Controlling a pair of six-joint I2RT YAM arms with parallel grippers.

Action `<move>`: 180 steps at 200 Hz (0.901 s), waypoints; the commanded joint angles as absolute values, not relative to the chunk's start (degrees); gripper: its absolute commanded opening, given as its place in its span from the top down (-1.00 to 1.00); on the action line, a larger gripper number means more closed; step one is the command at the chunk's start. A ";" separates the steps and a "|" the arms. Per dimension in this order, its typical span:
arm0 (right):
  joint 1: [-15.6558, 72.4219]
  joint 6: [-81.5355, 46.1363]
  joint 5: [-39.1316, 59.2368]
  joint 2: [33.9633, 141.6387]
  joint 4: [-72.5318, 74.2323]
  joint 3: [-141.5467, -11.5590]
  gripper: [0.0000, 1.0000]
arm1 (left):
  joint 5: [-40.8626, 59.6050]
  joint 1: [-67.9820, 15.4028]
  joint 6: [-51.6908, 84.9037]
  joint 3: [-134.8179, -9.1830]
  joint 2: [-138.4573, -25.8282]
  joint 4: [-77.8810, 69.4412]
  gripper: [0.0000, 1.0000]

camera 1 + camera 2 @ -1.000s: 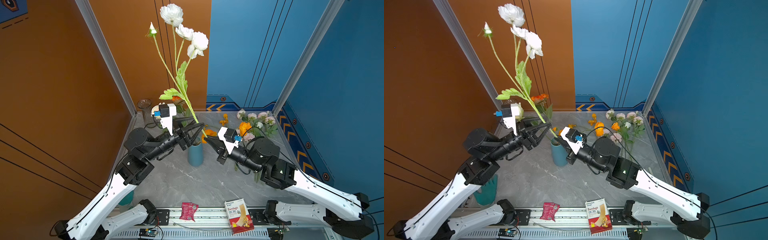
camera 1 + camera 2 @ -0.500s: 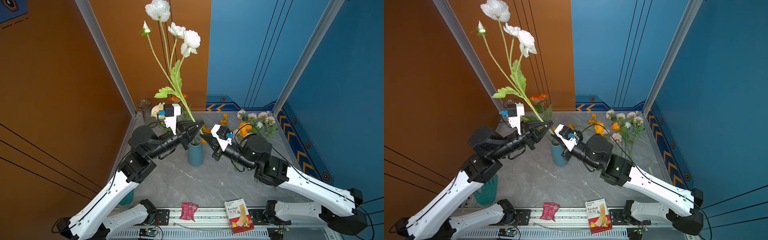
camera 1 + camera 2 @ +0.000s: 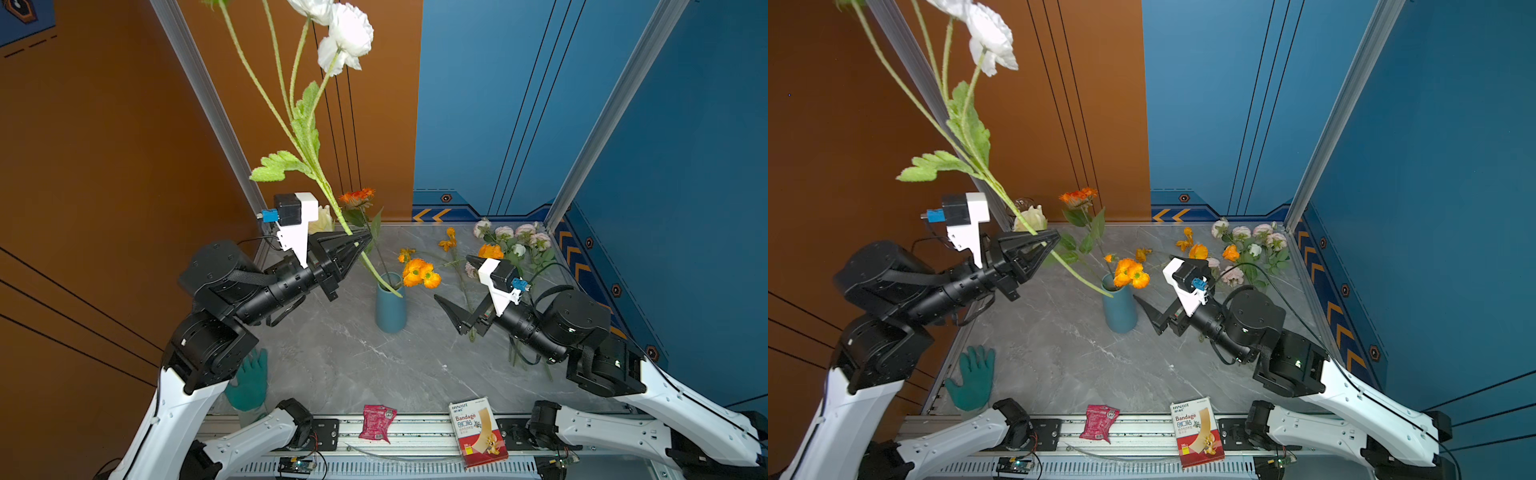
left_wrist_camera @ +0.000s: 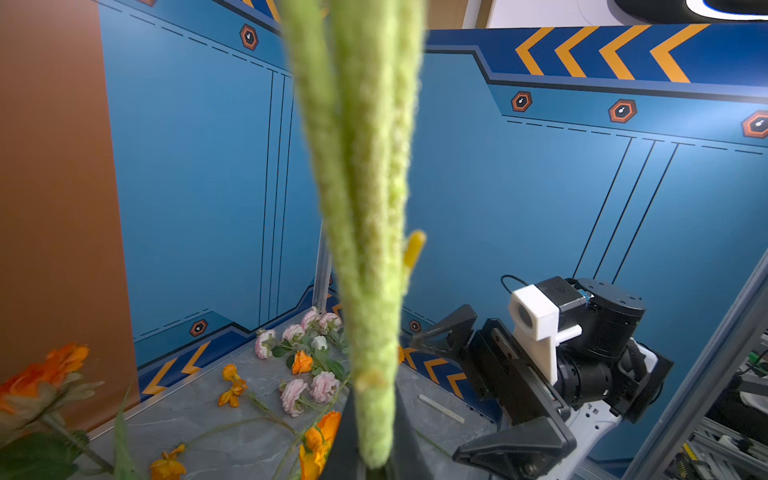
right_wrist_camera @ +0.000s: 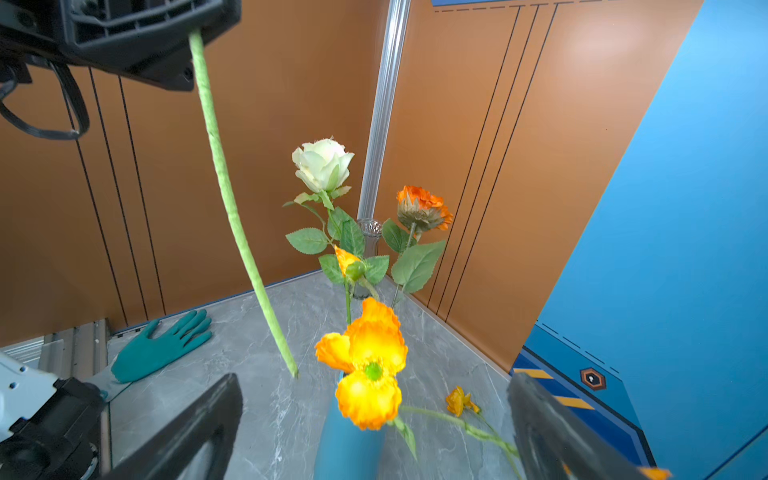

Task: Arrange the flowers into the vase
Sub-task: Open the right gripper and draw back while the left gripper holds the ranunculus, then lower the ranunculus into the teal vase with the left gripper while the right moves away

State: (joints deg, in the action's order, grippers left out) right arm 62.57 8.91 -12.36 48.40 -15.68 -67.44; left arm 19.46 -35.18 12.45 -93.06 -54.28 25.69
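My left gripper is going to release the white-flowered spray in the blue vase's opening (image 3: pixel 392 283), next to the stem of the orange poppy.
A blue vase (image 3: pixel 390 309) (image 3: pixel 1119 311) stands mid-table with an orange poppy (image 3: pixel 419 274) (image 5: pixel 370 361) in it. My left gripper (image 3: pixel 365 239) (image 3: pixel 1054 237) (image 4: pixel 376 457) is shut on the fuzzy green stem (image 3: pixel 332 199) (image 4: pixel 365 208) of a tall white-flowered spray (image 3: pixel 992 41). The stem's lower tip (image 5: pixel 294 372) hangs beside the vase's mouth. My right gripper (image 3: pixel 459 282) (image 3: pixel 1158 286) (image 5: pixel 374 419) stands open and empty, just right of the vase. More flowers (image 3: pixel 511 245) (image 4: pixel 299 365), pink and orange, lie at the back right.
A cream rose (image 5: pixel 324 164) and an orange flower (image 3: pixel 355 197) also stand in the blue vase, and an empty small glass vase (image 5: pixel 369 232) is in the back left corner. A green glove (image 3: pixel 249 382), a red packet (image 3: pixel 376 422) and a bandage box (image 3: pixel 478 432) lie along the front edge.
The left gripper closed on the spray's stem. The right gripper opened, let go of the stem and drew back to the right. The spray's heads swung up and to the left.
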 commanded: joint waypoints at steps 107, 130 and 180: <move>55.33 -11.48 -7.29 37.53 -24.87 -41.94 -1.00 | 5.46 -34.98 1.99 -71.81 -52.87 4.21 1.00; 53.75 -12.67 -7.30 36.17 -22.55 -38.30 -1.00 | 5.59 -35.07 2.61 -72.75 -54.59 3.85 1.00; 46.16 -12.76 -0.09 35.20 -20.79 -36.23 -1.00 | 4.47 -35.03 2.94 -73.38 -60.36 3.55 1.00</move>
